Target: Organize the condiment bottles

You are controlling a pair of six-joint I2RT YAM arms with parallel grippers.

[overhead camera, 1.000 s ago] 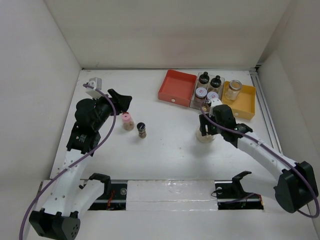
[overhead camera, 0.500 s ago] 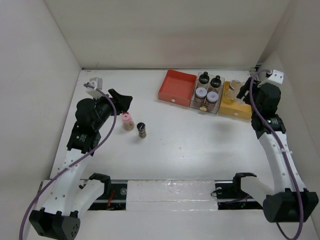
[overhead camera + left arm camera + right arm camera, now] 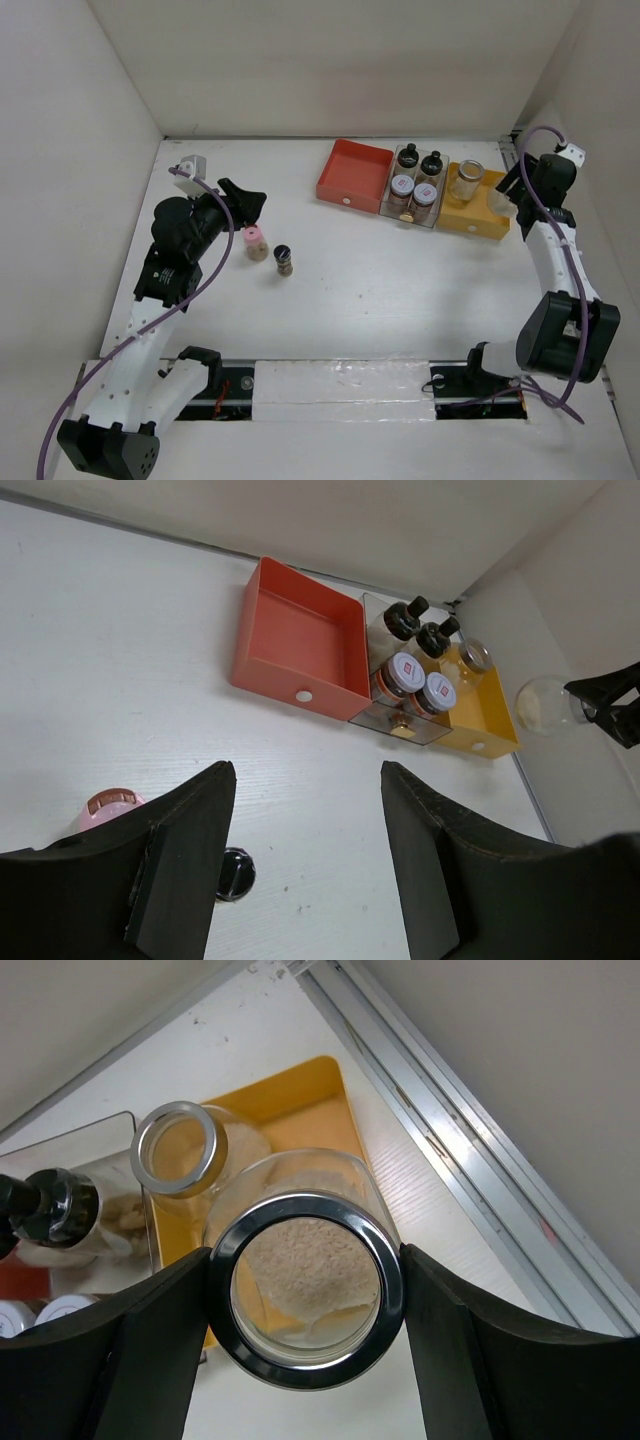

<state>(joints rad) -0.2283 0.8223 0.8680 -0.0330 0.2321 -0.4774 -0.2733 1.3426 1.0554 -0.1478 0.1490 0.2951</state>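
Note:
My right gripper needs to let go of the clear glass jar in the yellow tray's front corner (image 3: 487,208) (image 3: 322,1260), next to the second glass jar. The held jar is now over that tray.
My right gripper (image 3: 508,190) is shut on a wide clear glass jar (image 3: 305,1290) of pale powder and holds it over the right end of the yellow tray (image 3: 482,215). A second glass jar (image 3: 465,180) stands in that tray, and also shows in the right wrist view (image 3: 180,1147). The clear tray (image 3: 396,210) holds two black-capped bottles (image 3: 408,156) and two short jars with white lids (image 3: 401,187). A pink-capped bottle (image 3: 254,241) and a black-capped bottle (image 3: 284,260) stand on the table. My left gripper (image 3: 245,200) is open and empty just above and left of them.
An empty red tray (image 3: 354,174) sits left of the clear tray. A metal rail (image 3: 450,1140) runs along the right wall beside the yellow tray. White walls enclose the table at the left, back and right.
My right arm has swung from the table's middle to the far right, carrying the glass jar to the yellow tray's right end. The left arm has not moved.

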